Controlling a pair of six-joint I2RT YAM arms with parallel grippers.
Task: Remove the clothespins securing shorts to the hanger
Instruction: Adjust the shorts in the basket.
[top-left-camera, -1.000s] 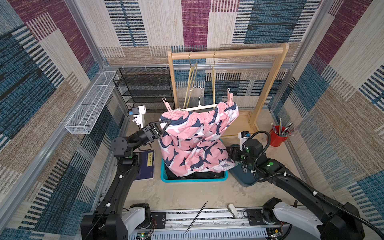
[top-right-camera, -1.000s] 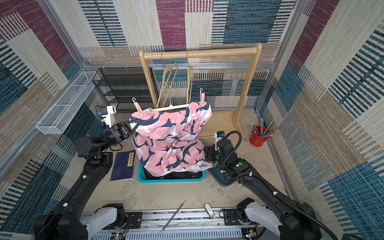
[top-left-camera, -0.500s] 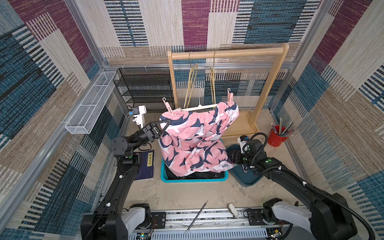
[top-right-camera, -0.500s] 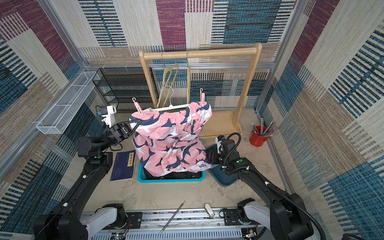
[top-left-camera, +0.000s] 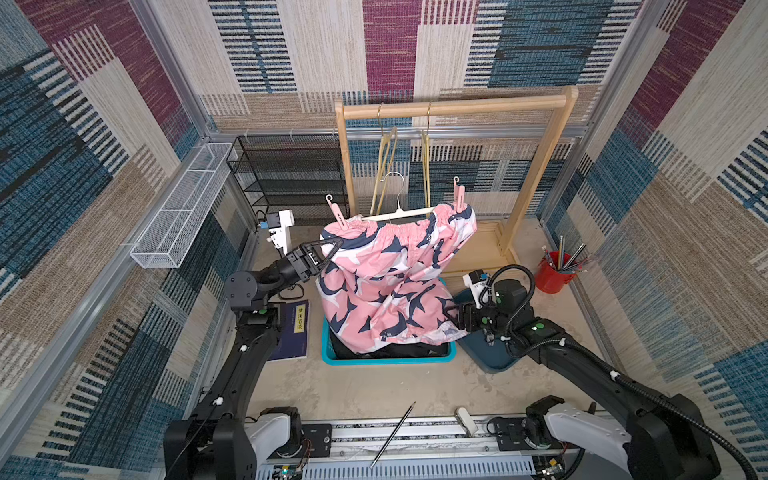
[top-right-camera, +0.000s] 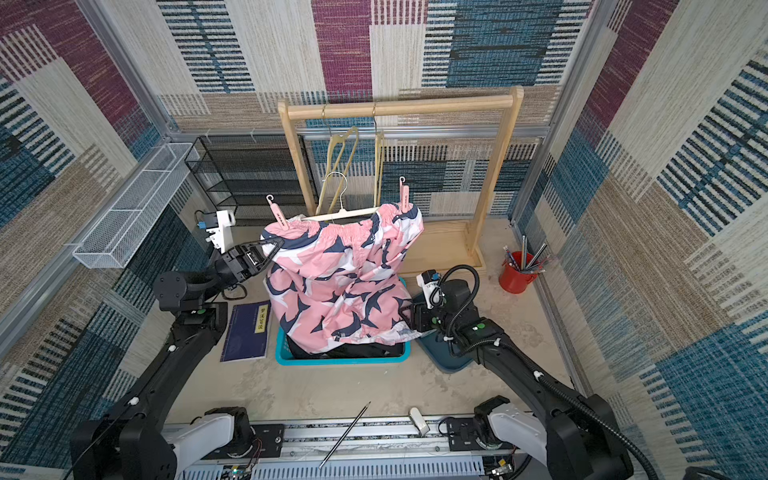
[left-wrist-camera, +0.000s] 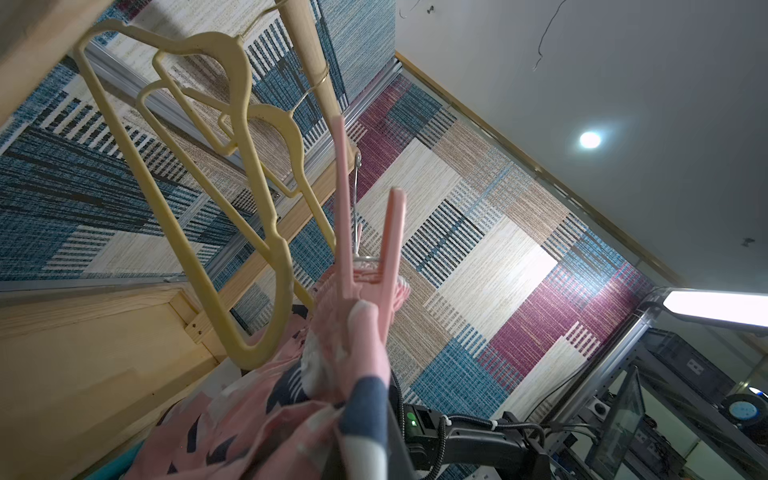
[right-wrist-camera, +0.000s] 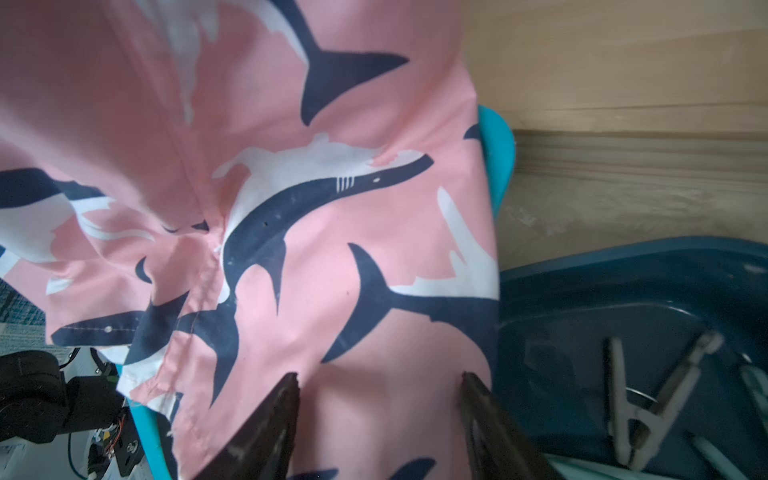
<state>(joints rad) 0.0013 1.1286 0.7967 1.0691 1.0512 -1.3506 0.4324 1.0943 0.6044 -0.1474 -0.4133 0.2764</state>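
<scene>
Next, I close my right gripper on the lower part of the shorts' leg farther from my left gripper, where the cloth hangs over the edge of the basket.
The pink shark-print shorts (top-left-camera: 390, 282) hang from a white hanger (top-left-camera: 399, 214). One pink clothespin (top-left-camera: 337, 212) stands at the left end of the waistband and a second clothespin (top-left-camera: 459, 195) at the right end. My left gripper (top-left-camera: 332, 245) is shut on the waistband's left corner, just below the left clothespin (left-wrist-camera: 370, 257). Fabric covers its jaws in the left wrist view. My right gripper (right-wrist-camera: 380, 378) is open at the lower right hem of the shorts (right-wrist-camera: 332, 208), with cloth in front of its fingers. Both top views show the right gripper (top-right-camera: 405, 316) beside that hem.
A teal basket (top-left-camera: 332, 357) holding a black garment sits under the shorts. A dark blue tray (right-wrist-camera: 623, 291) with loose white clothespins (right-wrist-camera: 648, 395) lies under my right wrist. The wooden rack (top-left-camera: 457, 110) carries yellow hangers (top-left-camera: 386, 166). Nearby are a book (top-left-camera: 293, 332), a red pen cup (top-left-camera: 552, 278) and a black mesh shelf (top-left-camera: 291, 174).
My right gripper has come down and swung from over the blue tray toward the shorts' lower hem, its jaws slightly narrower. The left arm and the shorts have stayed put.
</scene>
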